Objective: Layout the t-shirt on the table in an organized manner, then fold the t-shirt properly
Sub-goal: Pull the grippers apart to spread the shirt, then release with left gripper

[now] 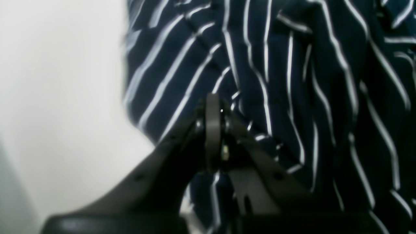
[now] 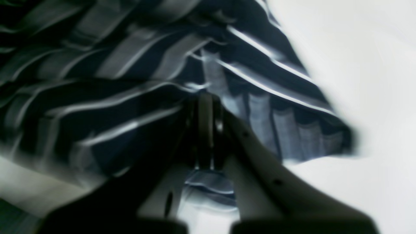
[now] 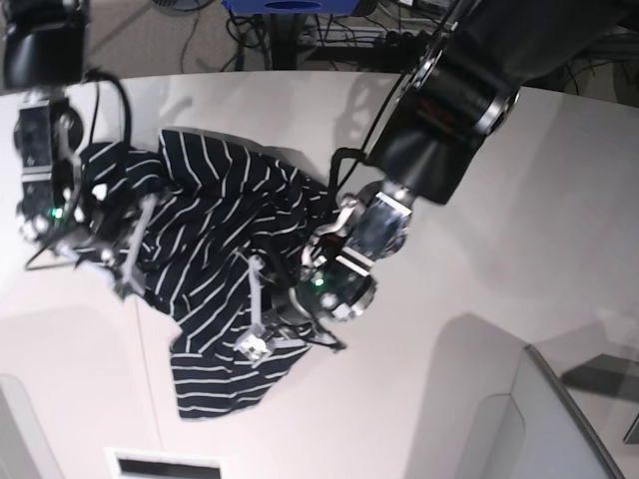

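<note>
My right gripper will let go of the t-shirt's edge on the bare white table (image 3: 85, 334), between the crumpled cloth and the far edge of the table.
The dark navy t-shirt (image 3: 215, 235) with thin white stripes lies crumpled on the white table (image 3: 499, 230), bunched between my two arms. My left gripper (image 3: 252, 344) is at the shirt's left edge. In the left wrist view the left gripper (image 1: 213, 104) is shut, with a fold of the t-shirt (image 1: 292, 81) pinched at its tips. My right gripper (image 3: 126, 282) is near the shirt's lower middle. Its wrist view shows the right gripper (image 2: 205, 100) shut on the t-shirt (image 2: 113, 81), the cloth draping away over the table (image 2: 357, 65).
Cables and a blue object (image 3: 290, 6) lie beyond the table's curved far edge. A grey panel (image 3: 559, 419) rises at the lower right. A dark slot (image 3: 165, 465) sits at the near edge. Bare tabletop (image 1: 58, 97) lies left of the left gripper.
</note>
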Controlling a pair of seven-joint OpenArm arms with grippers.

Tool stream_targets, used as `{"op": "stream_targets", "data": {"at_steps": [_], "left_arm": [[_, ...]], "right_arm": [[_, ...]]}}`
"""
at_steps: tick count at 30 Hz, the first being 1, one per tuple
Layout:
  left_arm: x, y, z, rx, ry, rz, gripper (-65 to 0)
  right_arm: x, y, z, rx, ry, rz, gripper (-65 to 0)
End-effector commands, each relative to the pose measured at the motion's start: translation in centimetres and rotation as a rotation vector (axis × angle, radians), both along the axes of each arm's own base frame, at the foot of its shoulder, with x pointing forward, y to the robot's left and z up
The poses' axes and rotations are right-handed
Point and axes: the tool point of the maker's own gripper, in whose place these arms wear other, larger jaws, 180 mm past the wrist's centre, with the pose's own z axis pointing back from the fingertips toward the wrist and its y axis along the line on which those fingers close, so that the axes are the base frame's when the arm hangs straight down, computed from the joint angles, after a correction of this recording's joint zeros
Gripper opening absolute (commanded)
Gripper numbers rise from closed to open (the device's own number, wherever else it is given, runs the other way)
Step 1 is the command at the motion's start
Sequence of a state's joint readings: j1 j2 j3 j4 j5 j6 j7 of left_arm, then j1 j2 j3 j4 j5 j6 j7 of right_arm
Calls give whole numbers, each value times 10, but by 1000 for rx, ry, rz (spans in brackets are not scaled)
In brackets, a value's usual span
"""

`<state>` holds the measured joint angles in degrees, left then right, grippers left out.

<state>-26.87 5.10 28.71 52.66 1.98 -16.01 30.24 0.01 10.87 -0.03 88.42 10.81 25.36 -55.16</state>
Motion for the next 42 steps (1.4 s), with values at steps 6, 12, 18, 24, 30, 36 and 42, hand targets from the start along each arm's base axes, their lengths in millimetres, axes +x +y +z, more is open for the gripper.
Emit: {"op": "stream_targets", "data": {"at_steps": [6, 12, 18, 24, 30, 36, 42], "left_arm": [[36, -11, -2, -84, -44, 13, -650], [50, 19, -8, -15, -78, 87, -650], [19, 72, -54, 61, 1, 133, -650], [-32, 106, -99, 107, 96, 155, -650], [-86, 107, -104, 109, 132, 138, -650], [-82, 111, -46, 28, 45, 237, -650], [-49, 139, 30, 7, -90, 340, -650]], "right_arm": [[-26, 54, -14, 131, 40, -10, -650], [-26, 67, -48, 192, 107, -39, -650], [-19, 1, -75, 100, 152, -92, -650], [9, -46, -66, 28, 134, -123, -650], [52, -49, -43, 36, 67, -135, -650], [87, -43, -20, 83, -86, -130, -650], [95, -72, 39, 64, -315, -164, -650]]}}
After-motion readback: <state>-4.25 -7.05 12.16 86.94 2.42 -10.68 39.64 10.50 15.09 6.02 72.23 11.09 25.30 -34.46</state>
